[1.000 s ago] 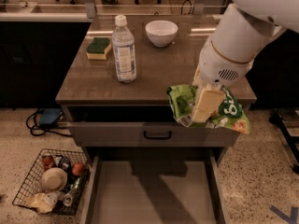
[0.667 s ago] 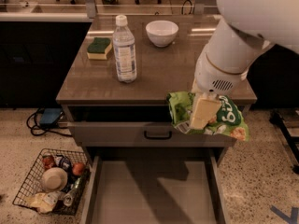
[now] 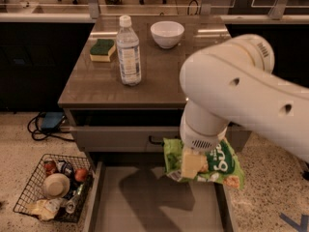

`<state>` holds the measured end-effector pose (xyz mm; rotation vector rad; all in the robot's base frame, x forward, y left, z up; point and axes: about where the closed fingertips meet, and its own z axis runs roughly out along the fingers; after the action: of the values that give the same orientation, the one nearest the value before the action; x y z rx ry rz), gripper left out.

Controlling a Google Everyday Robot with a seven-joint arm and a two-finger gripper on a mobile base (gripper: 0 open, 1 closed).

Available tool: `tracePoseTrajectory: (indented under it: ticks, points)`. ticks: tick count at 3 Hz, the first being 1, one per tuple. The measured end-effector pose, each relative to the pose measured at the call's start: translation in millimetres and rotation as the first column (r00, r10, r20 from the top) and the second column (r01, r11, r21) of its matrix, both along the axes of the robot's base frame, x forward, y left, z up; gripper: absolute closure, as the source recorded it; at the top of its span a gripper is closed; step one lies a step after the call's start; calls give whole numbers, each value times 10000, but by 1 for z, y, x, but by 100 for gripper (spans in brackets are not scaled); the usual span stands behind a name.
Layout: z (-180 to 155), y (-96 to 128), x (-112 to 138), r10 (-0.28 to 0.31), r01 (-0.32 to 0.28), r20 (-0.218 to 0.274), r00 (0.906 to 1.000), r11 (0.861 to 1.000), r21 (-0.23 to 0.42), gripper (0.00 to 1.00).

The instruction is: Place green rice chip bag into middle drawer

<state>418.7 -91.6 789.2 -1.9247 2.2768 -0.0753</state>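
Note:
The robot's gripper should release the green rice chip bag, now hanging above the open middle drawer, on the open drawer's bottom, midway (image 3: 162,211) between its sides.
The green rice chip bag (image 3: 219,166), bright green with white lettering, hangs in my gripper (image 3: 192,163) in front of the cabinet. The gripper's pale fingers (image 3: 193,164) are shut on the bag's left part. It is held above the right half of the open middle drawer (image 3: 145,202), a wide grey box with a flat pale floor pulled out at the bottom of the view. My white arm (image 3: 241,95) reaches down from the upper right and hides part of the counter's right side.
On the counter (image 3: 159,81) stand a water bottle (image 3: 129,52), a green-and-yellow sponge (image 3: 102,50) and a white bowl (image 3: 167,34). A grey drawer front with a black handle (image 3: 155,140) sits above the open drawer. A wire basket (image 3: 53,187) of items stands on the floor at the left.
The arm has come down and towards the camera, carrying the bag lower, from beside the counter's edge to just above the open drawer. The grip on the bag is unchanged.

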Motion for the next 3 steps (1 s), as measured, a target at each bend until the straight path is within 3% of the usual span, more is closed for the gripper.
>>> tracePoseTrajectory:
  ticks: [1,2,3]
  points:
    - [-57,11,-27,98,-93,-595,9982,9999,81,100]
    - [-104,27,-38,190,-112,-818,9965,9954,949,100]
    - [-104,27,-38,193,-115,-826,9964,9955,938,100]
